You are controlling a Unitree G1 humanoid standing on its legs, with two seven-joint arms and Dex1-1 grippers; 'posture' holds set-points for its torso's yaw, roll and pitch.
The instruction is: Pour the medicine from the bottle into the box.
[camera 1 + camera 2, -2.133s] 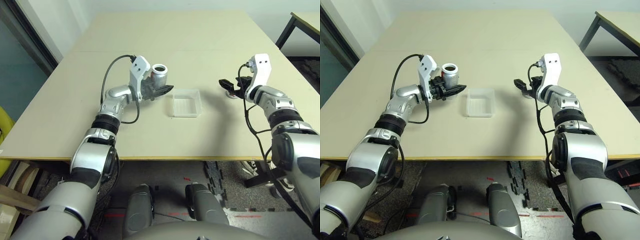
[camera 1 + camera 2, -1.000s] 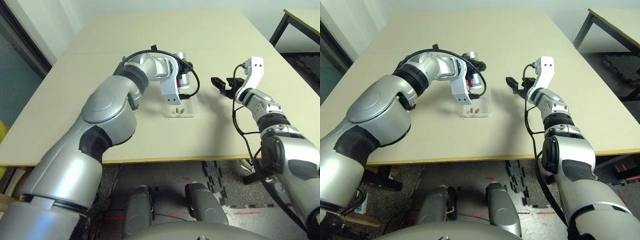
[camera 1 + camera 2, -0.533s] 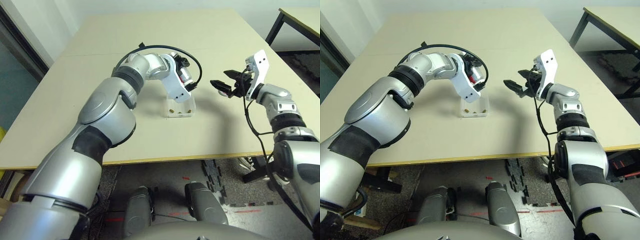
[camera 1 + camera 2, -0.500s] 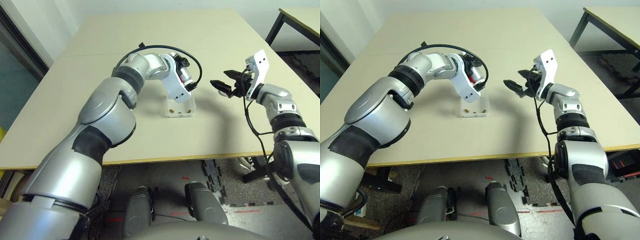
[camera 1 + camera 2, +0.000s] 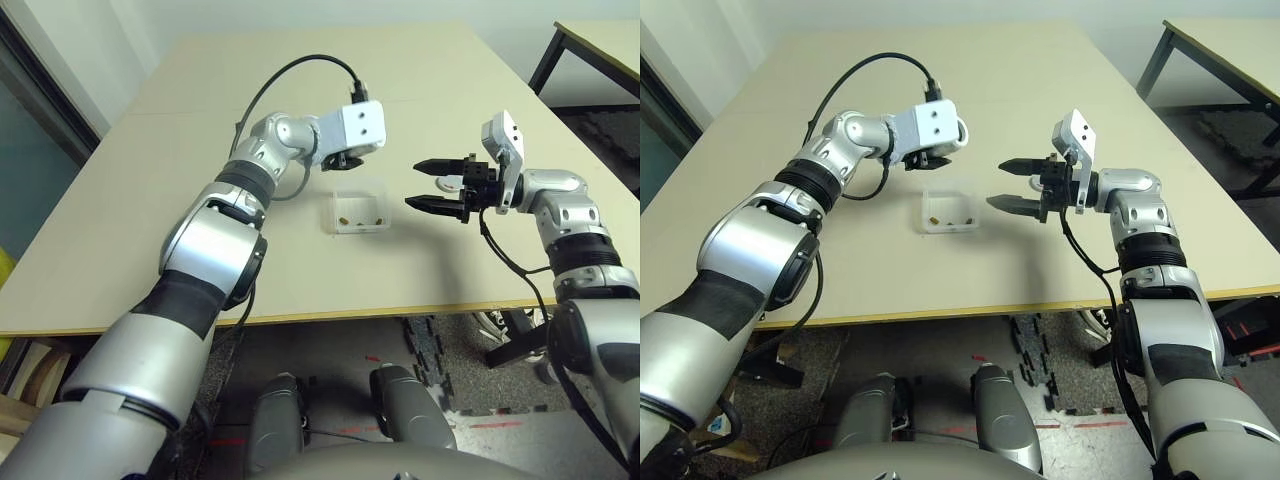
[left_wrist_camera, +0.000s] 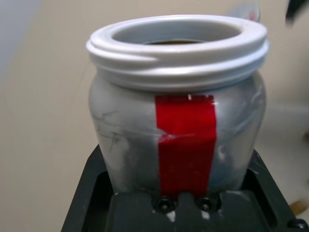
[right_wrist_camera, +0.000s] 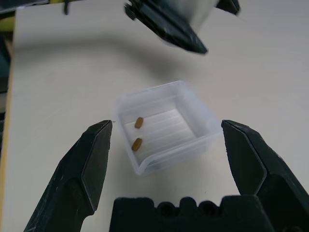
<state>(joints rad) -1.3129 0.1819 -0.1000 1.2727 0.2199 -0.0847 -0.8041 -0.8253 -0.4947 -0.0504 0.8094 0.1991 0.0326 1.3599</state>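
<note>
The robot's left gripper needs to release the bottle on the open table (image 5: 255, 204) next to the box, across from the right gripper.
My left gripper (image 5: 345, 160) is shut on the bottle (image 6: 177, 121), a silver-grey jar with a red label strip and an open, capless mouth. It hovers just beyond the far edge of the box (image 5: 358, 211), a small clear tray on the table. The medicine lies in the box as three small brown pills (image 7: 138, 122) (image 7: 137, 143). My right gripper (image 5: 434, 185) stands open just right of the box, pointing at it, with nothing between its fingers (image 7: 95, 162).
A small pale cap (image 5: 451, 183) lies on the table behind my right gripper. The beige table (image 5: 160, 235) stretches wide around the box, its front edge near me. A second table (image 5: 600, 40) stands at the far right.
My left gripper has swung the bottle up and back from over the box to its far side. My right gripper has moved closer to the box.
</note>
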